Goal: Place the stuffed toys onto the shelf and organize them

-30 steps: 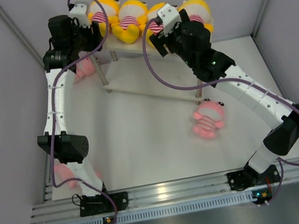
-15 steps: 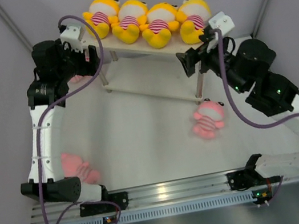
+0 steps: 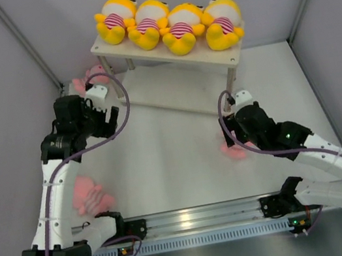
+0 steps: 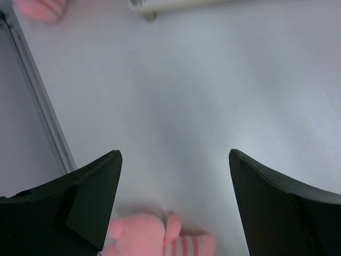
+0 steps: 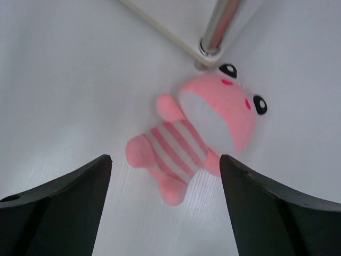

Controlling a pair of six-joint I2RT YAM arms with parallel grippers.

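Note:
I should close my right gripper on the near-side leg (image 3: 238,155) (image 5: 173,190) of the pink toy lying under it, just below the toy's striped belly.
Four yellow stuffed toys (image 3: 165,21) lie abreast on the top board of the shelf (image 3: 145,53). Three pink toys lie on the table. One is beside the shelf's left leg (image 3: 91,76), one at the near left (image 3: 89,197), and one by the shelf's right leg (image 3: 232,150). My right gripper (image 3: 237,136) is open and empty, hovering over that last toy. In the right wrist view the gripper (image 5: 165,208) has the toy (image 5: 202,136) lying face up just beyond the fingertips. My left gripper (image 3: 109,120) is open and empty above the table. In its wrist view (image 4: 173,202) a pink toy (image 4: 160,240) shows low between the fingers.
The shelf's right leg (image 5: 218,26) stands close behind the pink toy. The lower board's edge (image 5: 154,26) runs diagonally past it. In the left wrist view a shelf foot (image 4: 149,13), another pink toy (image 4: 40,8) and the left wall's rail (image 4: 37,101) show.
Both arms have drawn back from the shelf towards the near side and come lower. The right gripper now hangs over the pink toy by the right leg. The toys have not moved.

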